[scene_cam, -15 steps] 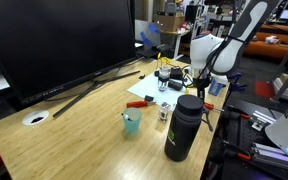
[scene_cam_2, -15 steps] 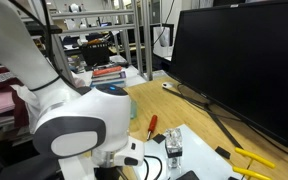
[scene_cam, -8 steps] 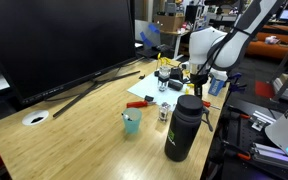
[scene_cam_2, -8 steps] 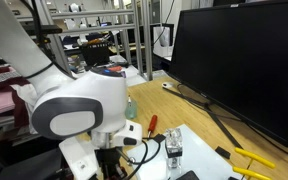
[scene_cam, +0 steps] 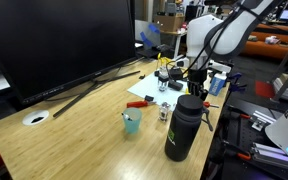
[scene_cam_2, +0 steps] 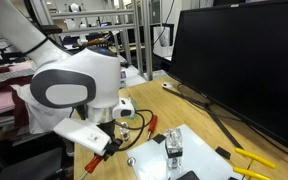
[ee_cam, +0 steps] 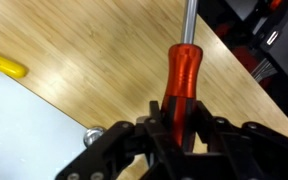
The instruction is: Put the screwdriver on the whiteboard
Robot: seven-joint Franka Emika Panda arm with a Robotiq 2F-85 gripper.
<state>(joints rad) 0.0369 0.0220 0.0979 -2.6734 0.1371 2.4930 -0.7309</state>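
Note:
My gripper has the screwdriver to put down. I need to let go of it on the whiteboard's corner point(scene_cam: 174, 103) point(ee_cam: 104, 117) beside the small metal piece, its handle over the whiteboard's edge.
My gripper point(ee_cam: 177, 118) is shut on the handle end of the screwdriver point(ee_cam: 181, 70), which has an orange-red handle and a metal shaft pointing away from me over the wooden table. The whiteboard point(ee_cam: 24, 120) is a flat white panel lying on the table to the side of the jaws, with a small metal piece at its edge. In an exterior view the gripper point(scene_cam_2: 127, 133) hangs just above the table with the screwdriver point(scene_cam_2: 153, 123) beside the whiteboard point(scene_cam_2: 189, 140). In an exterior view the gripper point(scene_cam: 191, 78) is to the right of the whiteboard point(scene_cam: 147, 88).
A yellow-handled tool point(ee_cam: 4, 65) lies at the whiteboard's far side. A tall black bottle point(scene_cam: 184, 128) and a teal cup point(scene_cam: 132, 122) stand nearby. A red item point(scene_cam: 137, 103) lies by the whiteboard. A large monitor point(scene_cam: 64, 40) fills the table's back. The table edge is close.
The arm has risen and swung away from the low pose over the table, with the jaws staying by the screwdriver.

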